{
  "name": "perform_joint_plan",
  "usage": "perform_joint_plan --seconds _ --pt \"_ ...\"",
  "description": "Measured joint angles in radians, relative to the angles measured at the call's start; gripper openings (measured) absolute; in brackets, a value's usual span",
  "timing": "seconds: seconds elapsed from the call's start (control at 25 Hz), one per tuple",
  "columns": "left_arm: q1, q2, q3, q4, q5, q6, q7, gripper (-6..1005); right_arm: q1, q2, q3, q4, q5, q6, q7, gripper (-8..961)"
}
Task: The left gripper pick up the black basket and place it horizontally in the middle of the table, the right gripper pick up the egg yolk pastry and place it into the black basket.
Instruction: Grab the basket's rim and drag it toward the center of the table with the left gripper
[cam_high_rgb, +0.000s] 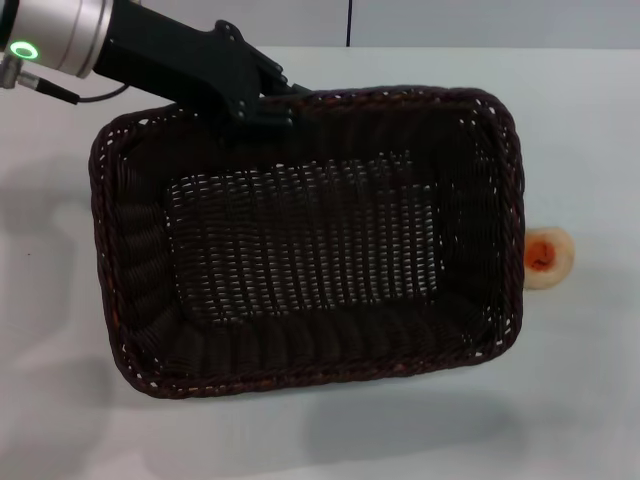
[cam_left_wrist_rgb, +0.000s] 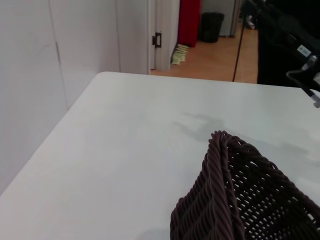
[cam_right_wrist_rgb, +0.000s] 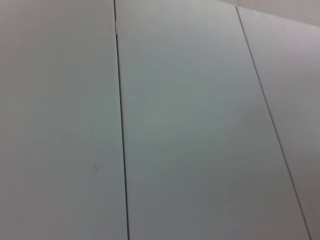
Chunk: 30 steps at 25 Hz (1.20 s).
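My left gripper should release the black basket on the white table (cam_high_rgb: 335, 209), close beside the egg yolk pastry.
The black basket (cam_high_rgb: 300, 365) fills the middle of the head view, long side across, and looks lifted off the white table (cam_high_rgb: 580, 400), with its shadow on the tabletop below it. My left gripper (cam_high_rgb: 275, 100) reaches in from the upper left and is shut on the basket's far rim. One basket corner shows in the left wrist view (cam_left_wrist_rgb: 225, 200) above the table (cam_left_wrist_rgb: 125, 150). The egg yolk pastry (cam_high_rgb: 548, 258) lies on the table just right of the basket, its left edge hidden by the rim. My right gripper is out of view; its wrist view shows only grey panels.
The table's far corner (cam_left_wrist_rgb: 102, 75) and side edge show in the left wrist view, with a white wall beside it. Black equipment (cam_left_wrist_rgb: 285, 45) stands beyond the table's far edge. Bare tabletop lies right of and in front of the basket.
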Motion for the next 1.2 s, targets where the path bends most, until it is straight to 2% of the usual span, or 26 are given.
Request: perform_joint_plan --seconds 0.56,0.92,1.12,1.2 --pt "-0.013 -0.039 0.008 0.012 0.011 -0.005 0.014 205 -0.015 0.0 -0.011 0.002 -0.002 -0.024 0.0 497" --pt "-0.004 -0.052 0.014 0.005 0.015 0.009 0.03 218 -0.025 -0.001 -0.025 0.003 -0.001 -0.047 -0.001 497" --pt "0.001 -0.053 0.0 0.0 0.011 0.015 0.035 425 -0.03 -0.002 -0.026 0.003 0.0 -0.053 -0.001 497" --pt "0.005 -0.057 -0.042 -0.015 0.001 0.017 0.04 513 -0.031 -0.002 -0.026 0.003 0.0 -0.053 -0.002 497"
